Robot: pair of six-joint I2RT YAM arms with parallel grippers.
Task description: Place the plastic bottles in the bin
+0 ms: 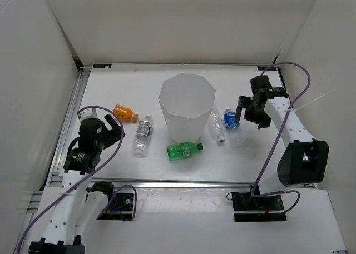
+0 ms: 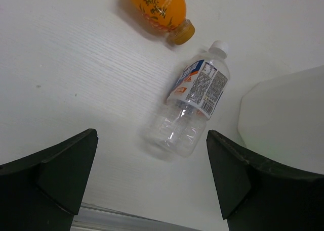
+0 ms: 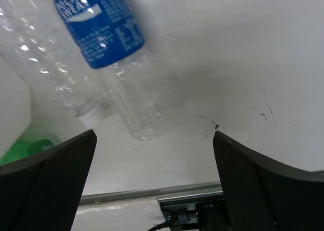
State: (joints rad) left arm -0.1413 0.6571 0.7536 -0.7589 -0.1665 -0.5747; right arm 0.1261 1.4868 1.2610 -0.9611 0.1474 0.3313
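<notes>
The blue-labelled bottle lies beside the plain clear bottle, and my right gripper needs to close on the lower half of the label (image 1: 231, 121) (image 3: 109, 38) of the blue-labelled bottle.
The white faceted bin (image 1: 186, 106) stands mid-table. Left of it lie the orange bottle (image 1: 125, 113) and the pale-labelled clear bottle (image 1: 143, 135); both show in the left wrist view, the orange bottle (image 2: 157, 11) and the pale-labelled one (image 2: 190, 109). The green bottle (image 1: 184, 149) lies in front of the bin. Right of the bin lie the plain clear bottle (image 1: 217, 126) and the blue-labelled bottle (image 1: 232, 124), also in the right wrist view (image 3: 109, 49). My left gripper (image 1: 114, 126) is open and empty, left of the pale-labelled bottle. My right gripper (image 1: 243, 112) is open and empty, just right of the blue-labelled bottle.
White walls enclose the table on the left, back and right. A metal rail (image 1: 183, 183) runs along the table's near edge. Purple cables loop from both arms. The bin's wall (image 2: 283, 120) shows at the right of the left wrist view.
</notes>
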